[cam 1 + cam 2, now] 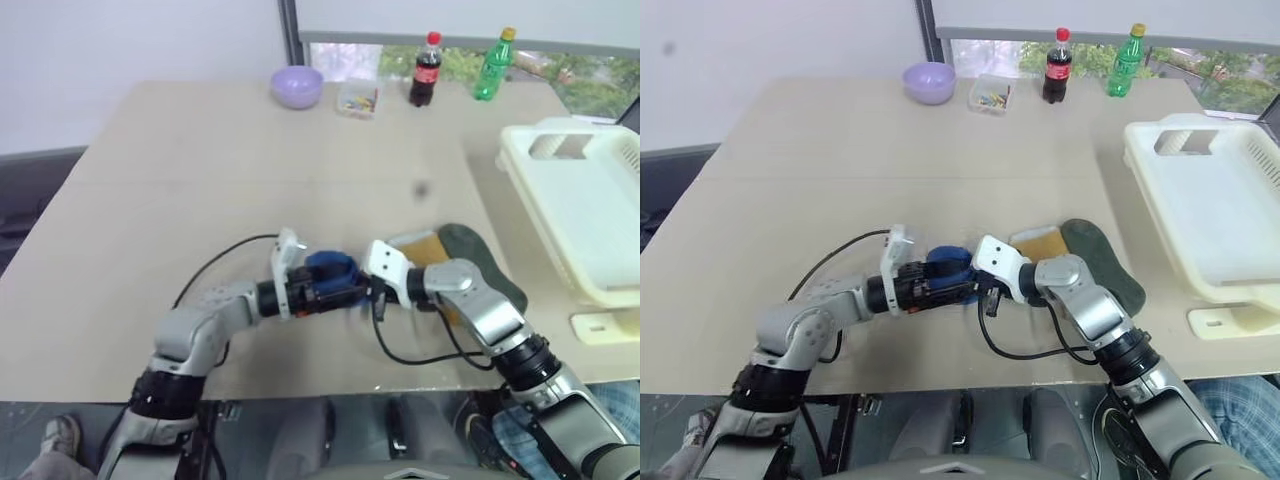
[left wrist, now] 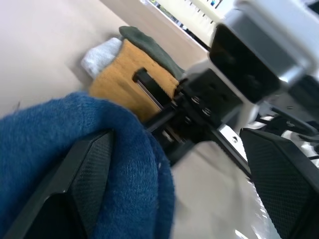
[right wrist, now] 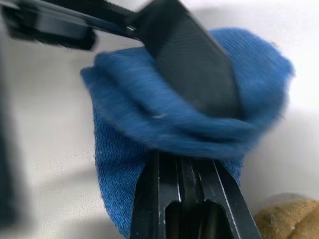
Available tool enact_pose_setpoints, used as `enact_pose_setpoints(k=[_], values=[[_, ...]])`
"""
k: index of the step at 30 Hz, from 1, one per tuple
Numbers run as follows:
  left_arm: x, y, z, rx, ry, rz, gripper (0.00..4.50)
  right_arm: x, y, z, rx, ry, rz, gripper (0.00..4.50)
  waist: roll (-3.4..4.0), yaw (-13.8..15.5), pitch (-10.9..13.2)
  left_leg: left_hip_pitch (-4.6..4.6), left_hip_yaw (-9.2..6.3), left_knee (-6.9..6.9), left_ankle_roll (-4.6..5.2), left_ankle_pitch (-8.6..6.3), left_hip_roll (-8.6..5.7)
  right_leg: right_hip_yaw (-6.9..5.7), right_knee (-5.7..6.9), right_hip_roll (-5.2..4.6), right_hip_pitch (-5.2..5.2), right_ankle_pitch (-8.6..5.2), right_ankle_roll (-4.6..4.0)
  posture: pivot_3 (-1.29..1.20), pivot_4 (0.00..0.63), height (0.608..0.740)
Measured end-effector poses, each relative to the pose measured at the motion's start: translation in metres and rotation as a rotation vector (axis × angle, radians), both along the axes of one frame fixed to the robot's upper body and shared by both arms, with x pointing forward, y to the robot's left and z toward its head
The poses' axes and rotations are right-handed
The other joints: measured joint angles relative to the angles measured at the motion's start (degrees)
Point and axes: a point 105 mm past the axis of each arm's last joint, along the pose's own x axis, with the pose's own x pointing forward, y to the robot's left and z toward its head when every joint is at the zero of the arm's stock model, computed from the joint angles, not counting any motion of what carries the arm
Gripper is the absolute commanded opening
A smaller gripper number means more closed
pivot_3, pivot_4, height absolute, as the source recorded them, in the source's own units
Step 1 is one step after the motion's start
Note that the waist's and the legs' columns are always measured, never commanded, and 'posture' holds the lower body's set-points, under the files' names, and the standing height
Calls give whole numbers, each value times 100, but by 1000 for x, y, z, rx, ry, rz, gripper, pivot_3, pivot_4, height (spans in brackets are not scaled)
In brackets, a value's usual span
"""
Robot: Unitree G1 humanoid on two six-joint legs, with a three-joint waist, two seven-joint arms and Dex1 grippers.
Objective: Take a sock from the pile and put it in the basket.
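Note:
The blue sock drapes over the left gripper's finger, so the robot should pull that finger out and take the sock's middle [image 1: 330, 263] with the right gripper before lifting.
The royal-blue sock [image 1: 332, 268] is bunched just above the table near its front edge, between my two grippers. My right gripper [image 3: 182, 159] is shut, its tips pinching a fold of the sock [image 3: 129, 109]. My left gripper [image 2: 189, 199] is open, and the sock [image 2: 60, 139] drapes over one of its fingers [image 3: 194, 69]. What is left of the pile lies just right of the grippers: a mustard-yellow sock [image 1: 425, 248], a dark green sock [image 1: 480, 255] and a bit of white [image 2: 99, 55]. The cream-white basket [image 1: 590, 210] stands at the right, apart from both grippers.
At the table's far edge stand a lilac bowl [image 1: 297, 86], a small clear box [image 1: 357, 98], a cola bottle [image 1: 425, 70] and a green bottle [image 1: 494, 65]. A white plastic piece [image 1: 605, 325] lies in front of the basket.

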Motion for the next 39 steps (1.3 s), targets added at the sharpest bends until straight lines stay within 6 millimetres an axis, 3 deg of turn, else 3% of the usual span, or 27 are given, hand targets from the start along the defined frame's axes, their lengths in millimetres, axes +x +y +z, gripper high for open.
enact_pose_setpoints(k=[7,10,15,16,17,20,22,29,32,35,39], values=[[0,0,-12,67,2,-22,4284,-3,-4,1,-13,-1,-6,19,1,10,-1,2,2,0,1,0,-2,-2,-1,-5,2,0,1,0,150,740],[-3,1,-15,66,4,-21,4284,-6,-13,5,-18,17,-3,747,1,13,-1,1,-1,0,1,-1,-2,1,-2,-8,2,0,1,0,150,740],[-4,3,-18,63,6,-16,4284,-13,-49,24,-23,30,-61,3114,1,9,-1,0,-2,-1,2,-1,0,2,-5,-10,3,-1,1,0,150,740],[-4,3,-18,63,5,-16,4284,-13,-51,25,-23,30,-62,3286,1,5,-1,0,-2,-1,2,-1,0,3,-5,-10,3,-1,1,0,150,740],[-4,4,-17,64,1,-14,4284,-14,-53,28,-19,30,-63,3731,2,1,-1,2,-1,-3,2,-1,0,3,-5,-10,3,-1,1,0,150,740],[-4,6,-13,44,-50,3,4284,-22,-49,43,47,56,-73,3731,4,-6,-1,1,0,-4,2,-1,9,5,-4,-5,2,-2,1,0,150,740],[-8,14,-10,36,-82,26,4284,-15,-48,52,122,79,-135,3731,1,-18,2,-4,3,-4,1,-1,10,9,-4,-5,-4,-1,0,0,150,740],[-24,72,21,129,-244,143,4284,-2,-21,63,228,164,-190,3731,4,7,7,-68,-9,4,0,0,11,-6,-8,-12,-61,1,-3,0,150,740],[-34,94,27,170,-259,192,4284,14,-4,51,202,225,-231,3731,6,5,8,-78,-10,3,0,-1,-2,-9,-14,-26,-66,2,-3,0,150,740],[-41,99,19,184,-232,207,4284,19,6,39,169,286,-239,3731,10,36,11,-88,-20,3,1,-1,-9,-23,-17,-33,-68,2,-3,0,150,740],[-45,99,21,188,-246,227,4284,19,2,17,48,272,-220,3731,13,25,11,-87,-20,2,1,-1,-11,-23,-21,-38,-68,2,-3,0,150,740]])
